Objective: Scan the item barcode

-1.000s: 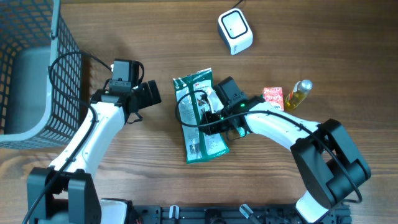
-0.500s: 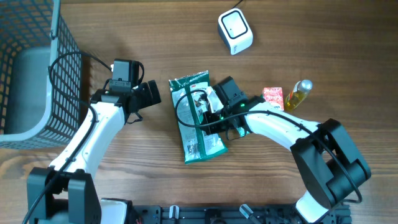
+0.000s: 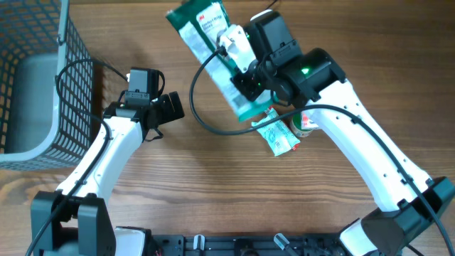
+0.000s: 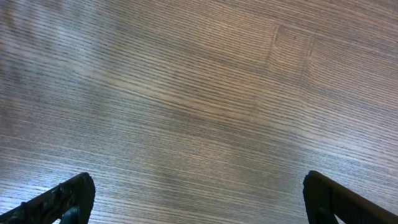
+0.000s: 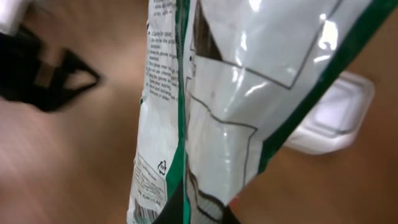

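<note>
Next, I let go of the green-and-white package with my right gripper on the wood (image 3: 231,125) between my left gripper and the small sachet.
The item is a green-and-white plastic package (image 3: 205,39), lifted off the table near the far edge. My right gripper (image 3: 240,84) is shut on its lower end. In the right wrist view the package (image 5: 236,93) hangs close to the camera, pinched between the dark fingers of my right gripper (image 5: 196,210), and a barcode (image 5: 142,215) shows at its lower left edge. A white scanner (image 5: 336,118) lies on the wood just behind the package; the overhead view hides it under the right arm. My left gripper (image 3: 170,107) (image 4: 199,202) stands open over bare wood.
A grey plastic basket (image 3: 43,78) fills the far left corner. A small green-and-white sachet (image 3: 279,136) and a red packet (image 3: 307,122), partly under the right arm, lie on the table (image 3: 213,185). A black cable (image 3: 202,117) loops below the held package.
The right gripper closed on the package, lifted it off the table and carried it toward the far edge over the scanner, uncovering a small sachet. The left arm has not moved.
</note>
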Motion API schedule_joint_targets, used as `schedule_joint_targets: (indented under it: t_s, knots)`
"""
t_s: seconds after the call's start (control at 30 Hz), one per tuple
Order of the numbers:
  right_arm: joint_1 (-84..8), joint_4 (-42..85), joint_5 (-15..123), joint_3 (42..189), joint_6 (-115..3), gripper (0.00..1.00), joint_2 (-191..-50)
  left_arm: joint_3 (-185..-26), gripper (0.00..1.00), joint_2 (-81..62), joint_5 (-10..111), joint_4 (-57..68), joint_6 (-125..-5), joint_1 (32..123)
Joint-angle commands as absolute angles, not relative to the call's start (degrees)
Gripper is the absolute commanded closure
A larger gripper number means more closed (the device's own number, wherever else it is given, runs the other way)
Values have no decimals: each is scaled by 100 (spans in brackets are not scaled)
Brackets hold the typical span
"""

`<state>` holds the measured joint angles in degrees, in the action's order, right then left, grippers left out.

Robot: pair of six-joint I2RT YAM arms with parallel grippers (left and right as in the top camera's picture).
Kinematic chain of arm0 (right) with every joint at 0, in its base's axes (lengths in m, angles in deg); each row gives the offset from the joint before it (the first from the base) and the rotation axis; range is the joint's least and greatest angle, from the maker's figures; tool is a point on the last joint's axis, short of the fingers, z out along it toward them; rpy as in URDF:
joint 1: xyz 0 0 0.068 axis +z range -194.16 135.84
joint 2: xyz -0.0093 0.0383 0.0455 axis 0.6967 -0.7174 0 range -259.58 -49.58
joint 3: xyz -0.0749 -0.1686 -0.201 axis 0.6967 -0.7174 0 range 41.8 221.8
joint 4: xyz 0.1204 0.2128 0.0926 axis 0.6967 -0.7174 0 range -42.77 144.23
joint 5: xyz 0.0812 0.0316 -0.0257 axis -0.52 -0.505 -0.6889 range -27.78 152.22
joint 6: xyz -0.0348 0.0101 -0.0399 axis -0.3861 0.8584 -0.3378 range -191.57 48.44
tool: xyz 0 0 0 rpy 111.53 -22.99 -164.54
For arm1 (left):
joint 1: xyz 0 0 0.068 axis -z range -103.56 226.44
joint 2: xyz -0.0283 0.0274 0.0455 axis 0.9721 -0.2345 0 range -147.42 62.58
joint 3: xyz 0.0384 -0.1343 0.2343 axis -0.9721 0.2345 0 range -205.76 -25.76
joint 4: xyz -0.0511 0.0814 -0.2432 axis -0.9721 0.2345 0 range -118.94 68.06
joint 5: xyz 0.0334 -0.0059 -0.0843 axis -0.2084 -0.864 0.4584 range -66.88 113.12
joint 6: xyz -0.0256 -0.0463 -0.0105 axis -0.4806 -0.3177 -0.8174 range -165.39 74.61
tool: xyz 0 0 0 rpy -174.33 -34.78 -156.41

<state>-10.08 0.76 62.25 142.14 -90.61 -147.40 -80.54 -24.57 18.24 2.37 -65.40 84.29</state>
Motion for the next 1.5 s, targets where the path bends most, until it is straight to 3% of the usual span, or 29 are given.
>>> schedule_joint_targets:
  t_s: [0.0,0.27,0.6,1.23,1.47]
  knots:
    - [-997,397,7679,14266,-10760,96,-14871,-8107,0,-2453,1747,234,-6516,8403]
    - [-1073,2535,9438,14266,-12152,96,-15857,-8107,0,-2453,1747,234,-6516,8403]
    - [-1585,5702,10234,14266,-12408,96,-17227,-8107,0,-2453,1747,237,-6516,8403]
    - [-1314,5925,9845,14262,-11737,95,-18097,-8107,0,-2453,1747,237,-6516,8403]
    - [-1220,5127,9814,14262,-10270,94,-18097,-8107,0,-2453,1747,237,-6516,8403]
